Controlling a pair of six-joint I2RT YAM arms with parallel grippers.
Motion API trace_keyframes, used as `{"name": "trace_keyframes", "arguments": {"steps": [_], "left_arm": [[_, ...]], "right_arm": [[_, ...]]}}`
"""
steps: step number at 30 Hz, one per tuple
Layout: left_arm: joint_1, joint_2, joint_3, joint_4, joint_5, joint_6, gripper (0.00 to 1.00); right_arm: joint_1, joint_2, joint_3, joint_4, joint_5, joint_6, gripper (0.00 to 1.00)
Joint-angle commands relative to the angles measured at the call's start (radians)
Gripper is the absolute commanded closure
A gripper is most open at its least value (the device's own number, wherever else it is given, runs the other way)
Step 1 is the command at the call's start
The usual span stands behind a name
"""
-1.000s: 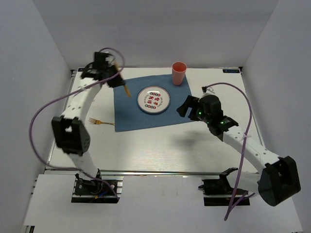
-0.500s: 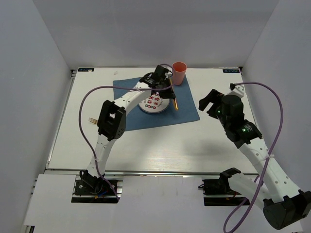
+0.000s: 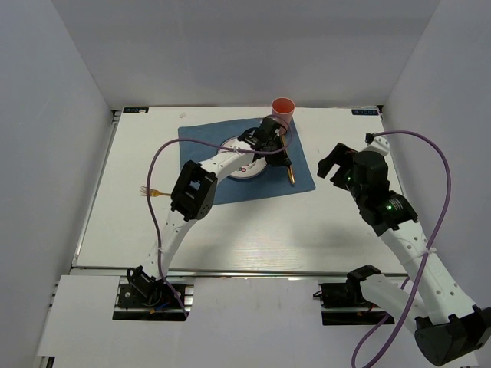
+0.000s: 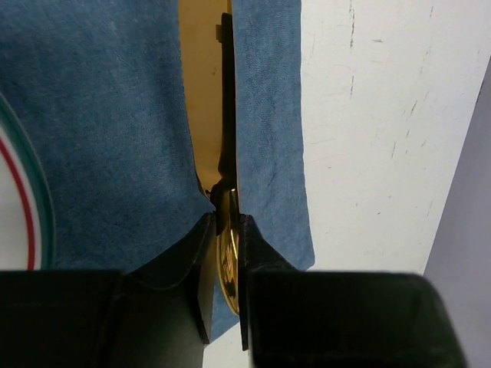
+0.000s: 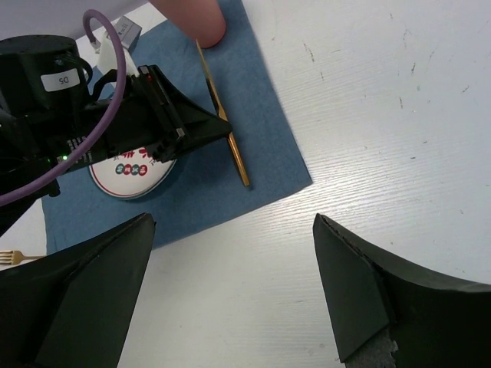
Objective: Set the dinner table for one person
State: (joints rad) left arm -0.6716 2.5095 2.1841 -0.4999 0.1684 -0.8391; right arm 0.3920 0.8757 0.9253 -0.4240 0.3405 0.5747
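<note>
The robot's left gripper should set the gold knife down on the blue placemat point(image 3: 292, 160) point(image 4: 215, 157) between the plate and the placemat's bare side edge.
The white dinner table point(image 3: 261, 230) bears a blue placemat point(image 3: 230, 188) with a patterned plate point(image 3: 247, 170) and a pink cup point(image 3: 283, 110) at its far right corner. My left gripper point(image 3: 280, 153) is shut on a gold knife point(image 3: 290, 173), holding it low over the placemat's right strip, right of the plate. The left wrist view shows the knife point(image 4: 207, 100) pinched between the fingers point(image 4: 203, 253). My right gripper point(image 3: 330, 165) is open and empty over bare table to the right; its view shows the knife point(image 5: 230, 142), plate point(image 5: 130, 167) and cup point(image 5: 192, 19).
A gold fork point(image 3: 153, 192) lies on the table left of the placemat, also at the left edge of the right wrist view point(image 5: 15, 255). A silver rail point(image 3: 253, 270) runs along the near edge. White walls enclose the far side and both flanks.
My left arm has swung from the far left corner across the plate to its right side, carrying the knife. My right arm has drawn back to the right, off the placemat.
</note>
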Motion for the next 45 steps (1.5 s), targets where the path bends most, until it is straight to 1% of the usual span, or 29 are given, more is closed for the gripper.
{"name": "trace_keyframes", "arguments": {"steps": [1,4,17,18,19,20,27,33,38,41,42,43,45], "left_arm": [[-0.014,-0.023,0.045,0.058,0.026,-0.017,1.00],[-0.014,0.006,0.074,0.070,0.048,-0.015,1.00],[-0.023,0.051,0.065,0.064,0.026,-0.051,1.00],[-0.023,0.051,0.066,0.063,0.020,-0.052,0.98],[-0.023,0.052,0.063,0.063,0.019,-0.054,0.95],[-0.023,0.051,0.063,0.061,0.017,-0.055,0.89],[-0.033,0.043,0.059,0.060,-0.007,-0.077,0.67],[-0.033,0.028,0.055,0.060,-0.017,-0.081,0.56],[-0.042,-0.003,0.036,0.067,-0.023,-0.086,0.54],[-0.052,-0.046,0.032,0.038,-0.049,-0.072,0.51],[-0.052,-0.061,0.025,0.031,-0.062,-0.066,0.46],[-0.065,-0.105,0.014,0.024,-0.094,-0.063,0.39],[-0.065,-0.161,-0.020,0.011,-0.124,-0.052,0.11]], "right_arm": [[-0.007,-0.012,0.003,0.014,-0.009,-0.018,0.11],[-0.008,-0.012,-0.011,0.024,-0.021,-0.027,0.11],[-0.021,0.009,-0.048,0.064,-0.072,-0.055,0.11],[-0.025,0.009,-0.049,0.067,-0.071,-0.055,0.11],[-0.025,0.008,-0.052,0.068,-0.074,-0.056,0.11],[-0.025,0.011,-0.052,0.071,-0.075,-0.059,0.11],[-0.033,0.016,-0.057,0.080,-0.100,-0.068,0.11],[-0.038,0.016,-0.056,0.082,-0.118,-0.076,0.11],[-0.039,0.023,-0.056,0.093,-0.136,-0.082,0.11],[-0.044,0.022,-0.056,0.096,-0.149,-0.085,0.11],[-0.042,0.017,-0.056,0.097,-0.155,-0.088,0.11],[-0.045,0.013,-0.054,0.103,-0.161,-0.094,0.11],[-0.042,0.002,-0.054,0.113,-0.173,-0.102,0.11]]}}
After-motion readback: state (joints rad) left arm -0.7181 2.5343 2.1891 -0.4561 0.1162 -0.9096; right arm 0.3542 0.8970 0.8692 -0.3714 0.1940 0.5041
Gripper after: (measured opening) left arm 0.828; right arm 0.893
